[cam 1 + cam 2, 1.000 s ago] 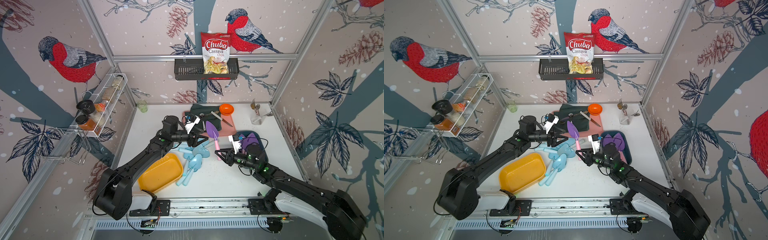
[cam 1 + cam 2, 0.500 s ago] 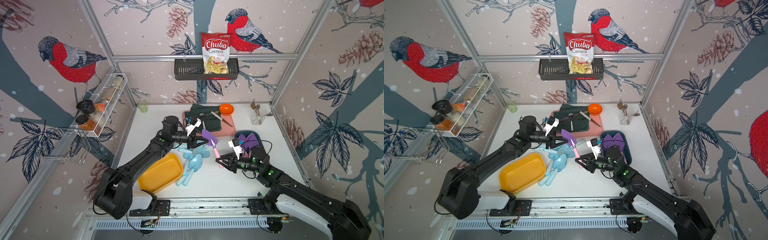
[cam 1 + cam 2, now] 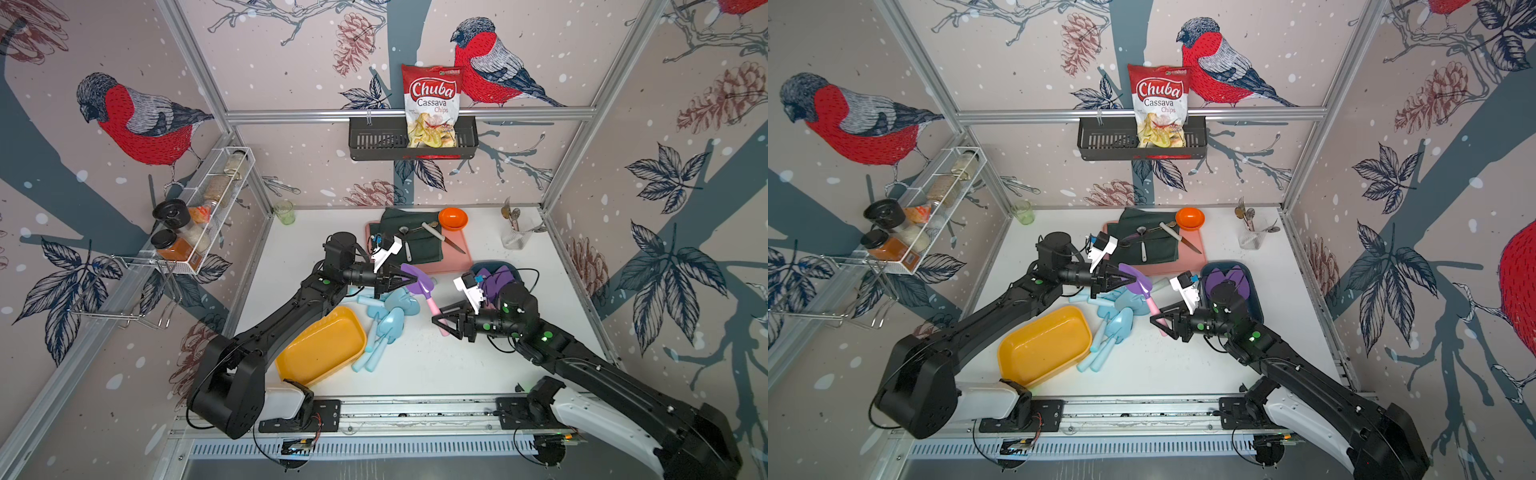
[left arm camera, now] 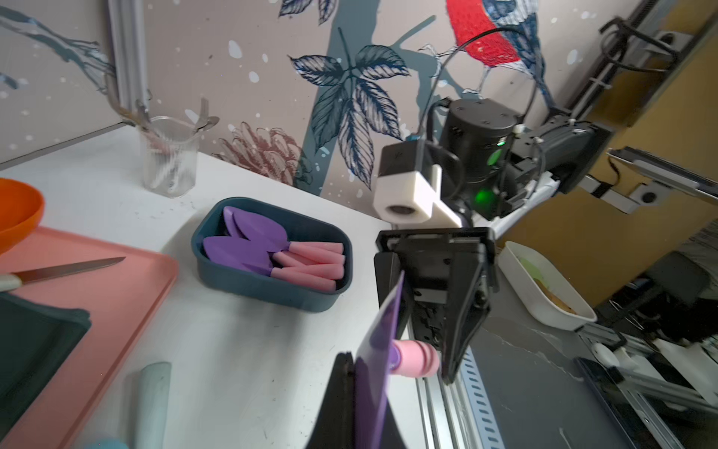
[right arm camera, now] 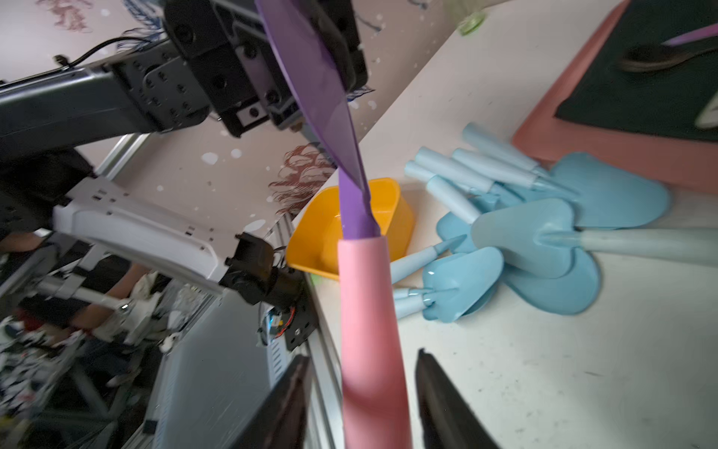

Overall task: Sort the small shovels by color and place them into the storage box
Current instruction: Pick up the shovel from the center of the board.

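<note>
My right gripper needs to take the pink handle (image 3: 432,304) near the purple blade before my left gripper opens, as it is now around the end of the shovel's pink handle.
A small shovel with a purple blade (image 3: 417,278) (image 3: 1136,279) and a pink handle (image 5: 369,311) hangs above the table between the arms. My left gripper (image 3: 404,279) (image 4: 355,363) is shut on its blade. My right gripper (image 3: 444,327) (image 5: 363,357) stands open around the handle's end, with a gap on each side. Several light blue shovels (image 3: 390,320) (image 5: 544,241) lie heaped beside the empty yellow box (image 3: 320,349) (image 3: 1042,345). Behind the right arm, the dark blue storage box (image 4: 272,295) (image 3: 1225,266) holds several purple shovels.
A pink tray (image 3: 455,259) at the back carries a dark green cloth, spoons and a knife (image 3: 442,237), with an orange bowl (image 3: 453,218) by it. A clear cup of utensils (image 3: 514,237) stands back right, a small green cup (image 3: 284,212) back left.
My left gripper has shut on the purple blade. My right gripper has opened off the pink handle and drawn back toward the table's front. The shovel has tilted over.
</note>
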You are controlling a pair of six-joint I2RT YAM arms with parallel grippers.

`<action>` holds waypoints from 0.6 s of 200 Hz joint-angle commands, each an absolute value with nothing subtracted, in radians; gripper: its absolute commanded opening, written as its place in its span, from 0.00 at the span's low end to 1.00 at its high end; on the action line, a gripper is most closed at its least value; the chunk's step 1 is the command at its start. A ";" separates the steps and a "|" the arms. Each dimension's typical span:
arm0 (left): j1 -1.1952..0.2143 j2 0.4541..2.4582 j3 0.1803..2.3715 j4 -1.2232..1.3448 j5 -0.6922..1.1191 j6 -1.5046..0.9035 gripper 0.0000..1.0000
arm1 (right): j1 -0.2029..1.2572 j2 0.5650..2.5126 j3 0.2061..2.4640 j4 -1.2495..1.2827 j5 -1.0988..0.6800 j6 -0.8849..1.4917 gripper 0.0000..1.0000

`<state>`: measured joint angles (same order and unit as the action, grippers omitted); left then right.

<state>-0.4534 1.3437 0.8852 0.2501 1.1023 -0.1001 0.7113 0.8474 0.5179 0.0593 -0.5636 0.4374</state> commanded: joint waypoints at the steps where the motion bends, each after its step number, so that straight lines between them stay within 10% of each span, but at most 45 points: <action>1: -0.452 1.339 0.894 0.243 0.911 -0.206 0.00 | 0.712 0.845 0.587 -0.128 -0.260 0.385 0.55; 120: -0.481 1.367 0.970 -0.149 0.609 -0.395 0.00 | 0.918 1.200 0.965 -0.376 0.150 0.208 0.55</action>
